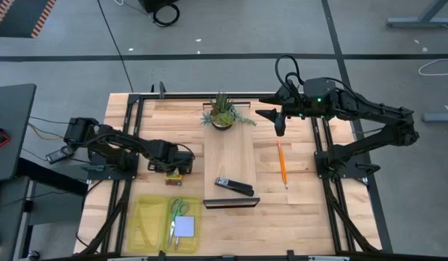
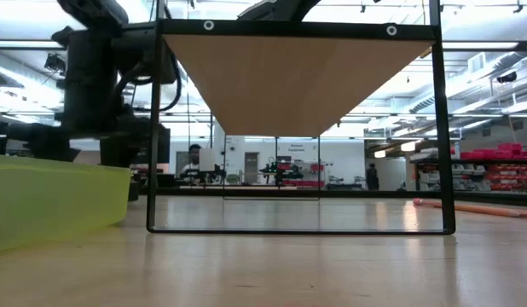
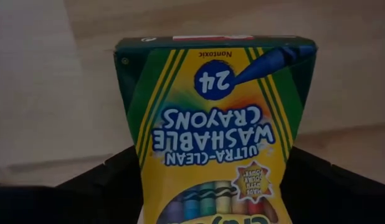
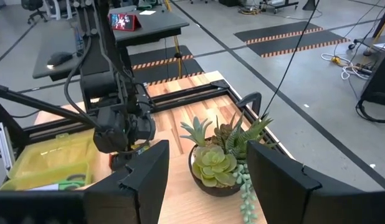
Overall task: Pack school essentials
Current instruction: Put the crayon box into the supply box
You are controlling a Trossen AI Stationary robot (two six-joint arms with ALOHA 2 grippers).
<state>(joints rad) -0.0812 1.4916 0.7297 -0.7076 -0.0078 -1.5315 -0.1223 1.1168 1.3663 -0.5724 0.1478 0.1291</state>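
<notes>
My left gripper needs to let go of the crayon box on the handle end of the green-handled scissors point(image 1: 173, 214) in the yellow-green tray.
My left gripper point(image 1: 176, 164) is at the table's left-middle, shut on the yellow-and-green crayon box point(image 3: 211, 124), which shows as a small coloured patch point(image 1: 175, 177) just near of the fingers. My right gripper point(image 4: 208, 177) is open and hovers over the far right of the table point(image 1: 279, 120), beside the potted plant point(image 1: 222, 112). An orange pencil point(image 1: 282, 164) lies flat on the table below it. The green-handled scissors point(image 1: 176, 211) and the pale blue note pad point(image 1: 184, 227) lie in the yellow-green tray point(image 1: 146, 223). No purple pen shows. My left gripper pinches the crayon box between its two fingers point(image 3: 102, 183), one on each narrow side, at the end nearer the wrist point(image 3: 211, 199). The printed face turns toward the wrist camera and the other end point(image 3: 211, 42) points away from the fingers. Whether the box touches the table I cannot tell.
A black stapler point(image 1: 233, 187) lies near the middle, on a raised wooden board on a black frame point(image 1: 230, 156), which fills the low view point(image 2: 298, 77). The plant point(image 4: 220, 158) stands at the board's far end. Black rails run along the table's left and right sides.
</notes>
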